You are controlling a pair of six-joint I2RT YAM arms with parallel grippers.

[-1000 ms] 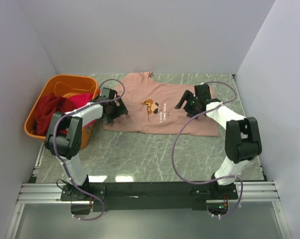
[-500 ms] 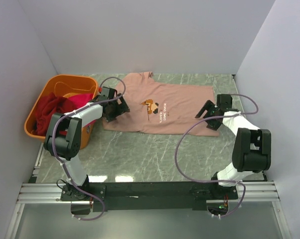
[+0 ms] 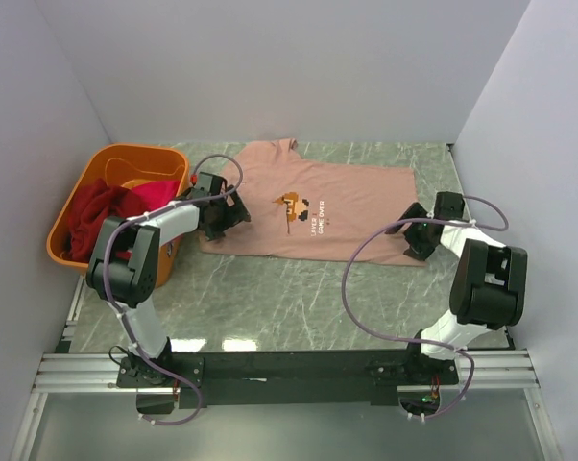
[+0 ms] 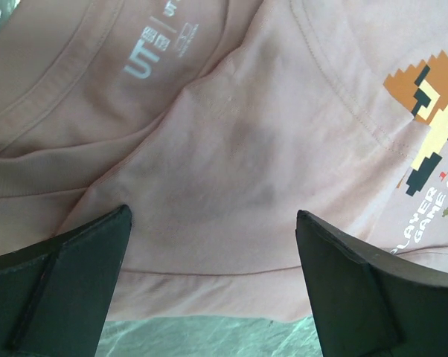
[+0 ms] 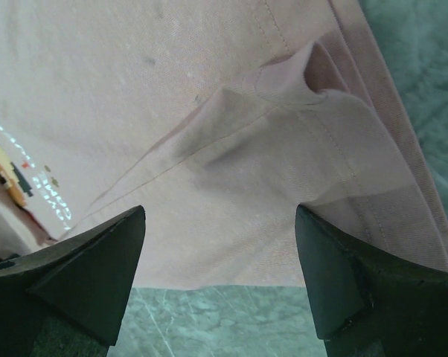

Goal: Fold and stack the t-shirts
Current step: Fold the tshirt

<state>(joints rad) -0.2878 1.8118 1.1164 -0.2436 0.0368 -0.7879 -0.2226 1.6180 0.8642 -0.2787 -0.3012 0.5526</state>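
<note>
My left gripper needs to next draw the dusty pink t-shirt toward my base, and only then close on the end of its far sleeve [image 3: 273, 145], toward the back wall.
A dusty pink t-shirt [image 3: 313, 206] with a pixel-art figure print lies spread on the green marble table, neck to the left. My left gripper [image 3: 227, 213] hovers open over its left, collar end; in the left wrist view the cloth [image 4: 231, 149] lies between the wide-apart jaws [image 4: 213, 216], untouched. Over the shirt's right near corner my right gripper [image 3: 414, 232] is also open, with the hem [image 5: 209, 89] showing between its jaws [image 5: 220, 212]. A dark red t-shirt [image 3: 92, 211] and a magenta one [image 3: 153, 192] sit bunched in the tub.
The orange plastic tub [image 3: 135, 151] stands at the left, close beside the left arm. White walls close in the table on three sides. Bare marble [image 3: 289, 288] stretches between the shirt and the arm bases.
My right gripper has swung from the shirt's middle right out to its right near corner, and the shirt's right side has only shifted slightly. The left gripper has barely moved.
</note>
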